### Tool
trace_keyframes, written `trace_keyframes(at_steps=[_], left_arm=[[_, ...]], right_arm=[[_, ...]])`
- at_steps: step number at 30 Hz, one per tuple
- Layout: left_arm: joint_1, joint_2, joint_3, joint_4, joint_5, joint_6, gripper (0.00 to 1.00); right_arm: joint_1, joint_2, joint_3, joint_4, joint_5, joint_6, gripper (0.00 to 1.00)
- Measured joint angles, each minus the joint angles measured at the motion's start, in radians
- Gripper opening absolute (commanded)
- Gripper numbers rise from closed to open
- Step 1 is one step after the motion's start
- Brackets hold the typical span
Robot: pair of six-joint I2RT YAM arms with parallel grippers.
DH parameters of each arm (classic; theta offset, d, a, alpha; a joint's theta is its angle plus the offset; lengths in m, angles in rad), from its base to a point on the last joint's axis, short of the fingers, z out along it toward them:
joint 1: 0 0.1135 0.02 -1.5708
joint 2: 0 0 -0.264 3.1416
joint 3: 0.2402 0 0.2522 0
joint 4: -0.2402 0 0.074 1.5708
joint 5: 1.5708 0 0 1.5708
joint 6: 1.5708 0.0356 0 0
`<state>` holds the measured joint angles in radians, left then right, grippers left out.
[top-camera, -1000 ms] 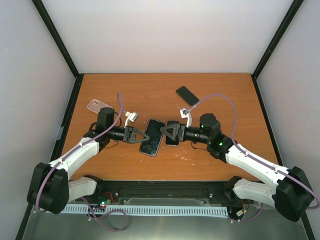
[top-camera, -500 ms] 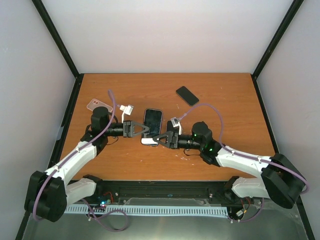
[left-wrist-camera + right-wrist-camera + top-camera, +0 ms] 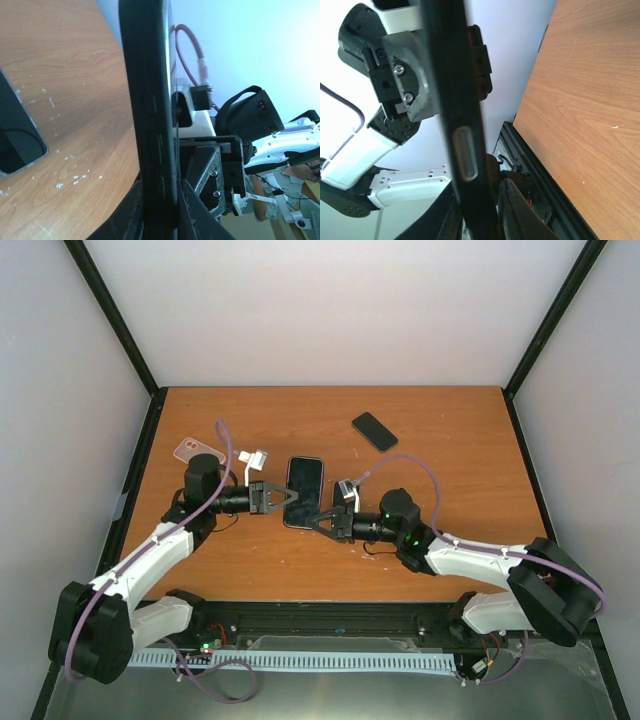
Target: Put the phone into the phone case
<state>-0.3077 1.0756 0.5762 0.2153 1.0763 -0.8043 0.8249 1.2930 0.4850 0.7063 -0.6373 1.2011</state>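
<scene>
Next, my right gripper lets go of the phone on the wood (image 3: 387, 520) next to the dark flat slab, away from the pink case.
The phone (image 3: 304, 490) sits screen up in a black phone case and hangs level high above the middle of the table. My left gripper (image 3: 290, 498) is shut on its left long edge. In the left wrist view the black edge with raised buttons (image 3: 150, 100) runs up from between the two fingers of that gripper (image 3: 160, 220). My right gripper (image 3: 313, 523) is shut on the phone's near end. In the right wrist view the thin black edge with a grey side button (image 3: 452, 100) stands between its fingers. A gripper (image 3: 480, 220) shows at the bottom.
A second black phone (image 3: 374, 430) lies at the back right of the wooden table (image 3: 450, 490). A pink case (image 3: 190, 450) lies at the far left. A dark flat slab with a pale rim (image 3: 15, 140) lies on the table to the right of the held phone.
The phone has turned straight in the air and moved towards the back. The right gripper has slid to the near left and closed on its near end.
</scene>
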Motion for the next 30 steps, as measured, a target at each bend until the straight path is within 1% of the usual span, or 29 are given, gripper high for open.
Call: trace_keyframes(at_steps=[3, 5, 7, 9, 13, 19, 25, 30], left_arm=[[0.0, 0.012, 0.002, -0.047, -0.01, 0.012, 0.12], [0.0, 0.022, 0.002, -0.054, -0.006, 0.011, 0.14], [0.0, 0.025, 0.002, -0.054, -0.006, 0.01, 0.25], [0.0, 0.025, 0.002, -0.053, -0.014, 0.013, 0.31], [0.0, 0.011, 0.002, -0.044, -0.018, 0.003, 0.44], [0.0, -0.031, 0.002, 0.026, -0.013, -0.055, 0.44], [0.003, -0.032, 0.008, 0.084, -0.015, -0.095, 0.45], [0.003, -0.03, 0.03, 0.111, -0.01, -0.103, 0.39]], right_arm=[[0.001, -0.001, -0.011, 0.014, 0.0, 0.007, 0.05], [0.002, 0.001, -0.015, 0.012, 0.004, 0.01, 0.04], [0.002, 0.001, -0.017, 0.012, 0.003, 0.011, 0.04], [0.002, 0.001, -0.016, 0.027, 0.003, 0.008, 0.05], [0.002, -0.011, -0.016, 0.023, 0.005, -0.027, 0.03], [0.002, -0.082, -0.016, -0.037, -0.004, -0.137, 0.03], [0.002, -0.153, -0.016, -0.12, -0.04, -0.242, 0.03], [0.002, -0.194, -0.016, -0.19, -0.063, -0.301, 0.03]])
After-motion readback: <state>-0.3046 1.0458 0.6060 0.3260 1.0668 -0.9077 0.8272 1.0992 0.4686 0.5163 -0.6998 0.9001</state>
